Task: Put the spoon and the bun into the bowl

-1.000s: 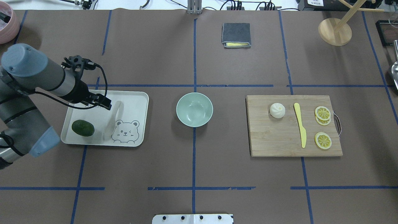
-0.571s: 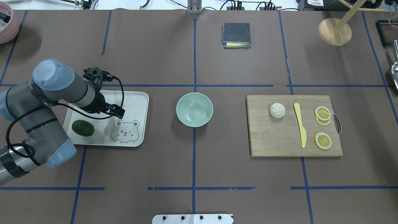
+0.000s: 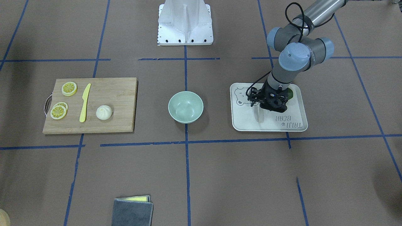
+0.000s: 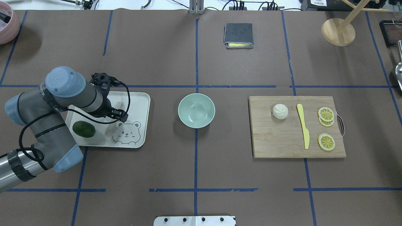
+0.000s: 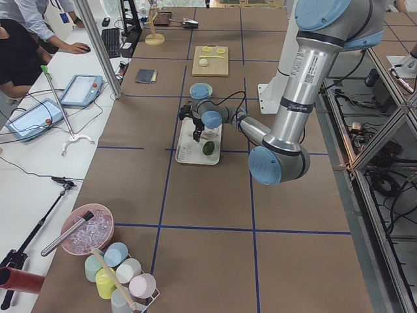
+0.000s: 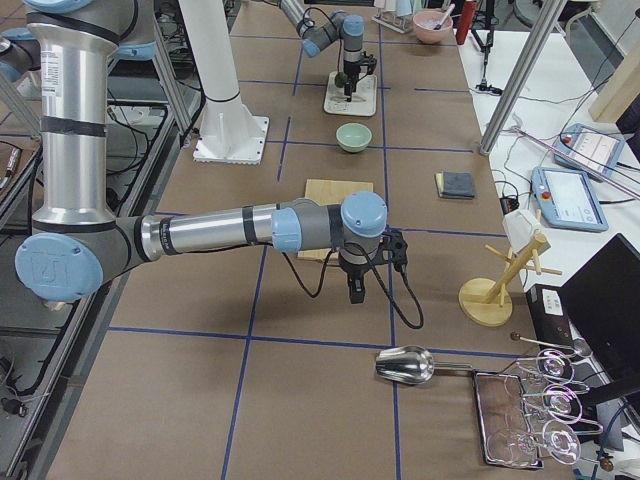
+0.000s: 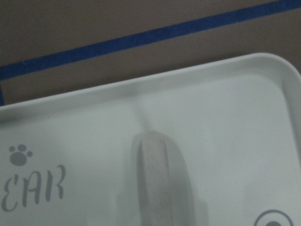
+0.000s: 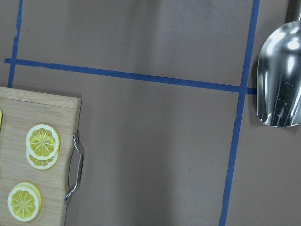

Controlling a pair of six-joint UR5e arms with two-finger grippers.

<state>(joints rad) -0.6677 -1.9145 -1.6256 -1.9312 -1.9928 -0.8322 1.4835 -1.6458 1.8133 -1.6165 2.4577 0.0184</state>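
I will let go of the spoon with my left gripper in the mint-green bowl (image 3: 181, 113), with the spoon's handle over the bowl's rim toward the grey cloth.
The off-white spoon (image 3: 259, 115) lies on the white bear tray (image 4: 140, 99); its handle (image 7: 160, 179) fills the left wrist view. My left gripper (image 4: 118, 115) hangs low over the spoon's middle, looks open, and hides that part from above. The white pleated bun (image 4: 280, 111) sits on the wooden cutting board (image 4: 279, 142) at the right. The mint-green bowl (image 4: 196, 110) stands empty at the centre. My right gripper (image 6: 357, 290) shows only in the exterior right view, hovering off the board's right end; I cannot tell if it is open or shut.
A dark green avocado (image 4: 84, 129) lies on the tray beside the spoon. A yellow knife (image 4: 303, 125) and lemon slices (image 4: 326, 142) share the board. A folded grey cloth (image 4: 238, 35) and wooden rack base (image 4: 338, 31) are at the back. A metal scoop (image 8: 280, 75) lies far right.
My left arm has swung right and forward from the tray's left edge, bringing the gripper over the spoon's middle. Spoon, bun and bowl have not moved.
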